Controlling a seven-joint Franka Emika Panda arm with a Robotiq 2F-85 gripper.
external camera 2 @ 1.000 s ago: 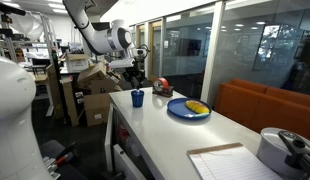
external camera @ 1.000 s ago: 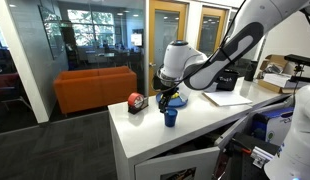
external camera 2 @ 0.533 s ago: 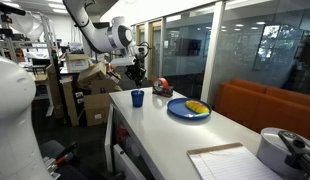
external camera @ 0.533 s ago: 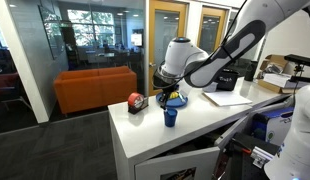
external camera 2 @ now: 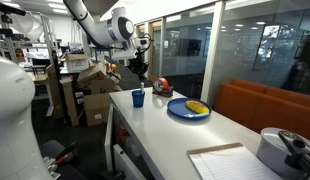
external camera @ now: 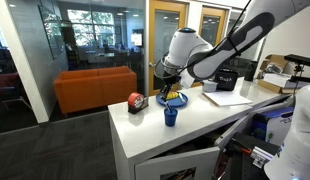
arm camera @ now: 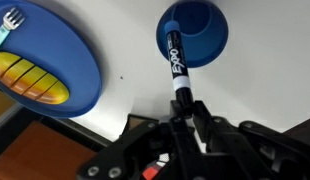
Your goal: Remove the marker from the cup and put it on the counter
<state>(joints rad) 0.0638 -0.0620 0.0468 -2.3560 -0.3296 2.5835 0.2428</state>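
Next, my gripper releases the marker, which hangs upright above the cup now, on the bare counter (external camera: 191, 107) next to the blue plate, toward the papers from the cup.
The marker (arm camera: 177, 62) is a dark stick with a white Expo label. It hangs upright from my gripper (arm camera: 184, 112), which is shut on its upper end. Its lower end points into the mouth of the deep-blue cup (arm camera: 194, 32). In both exterior views the gripper (external camera: 170, 91) (external camera 2: 139, 72) sits right above the cup (external camera: 170, 116) (external camera 2: 138, 98), which stands near the end of the white counter (external camera: 207, 126) (external camera 2: 173, 142). In those views the marker shows as a thin stick between the gripper and the cup.
A blue plate (external camera 2: 188, 108) (arm camera: 83, 72) with a yellow item lies beside the cup. A red-and-black rounded object (external camera: 136, 102) (external camera 2: 162, 87) sits near the counter's far edge. Papers (external camera: 227, 98) (external camera 2: 235, 164) and a pot (external camera 2: 285, 150) lie further along the counter.
The gripper has risen straight up above the cup, taking the marker with it. The cup has stayed in place.
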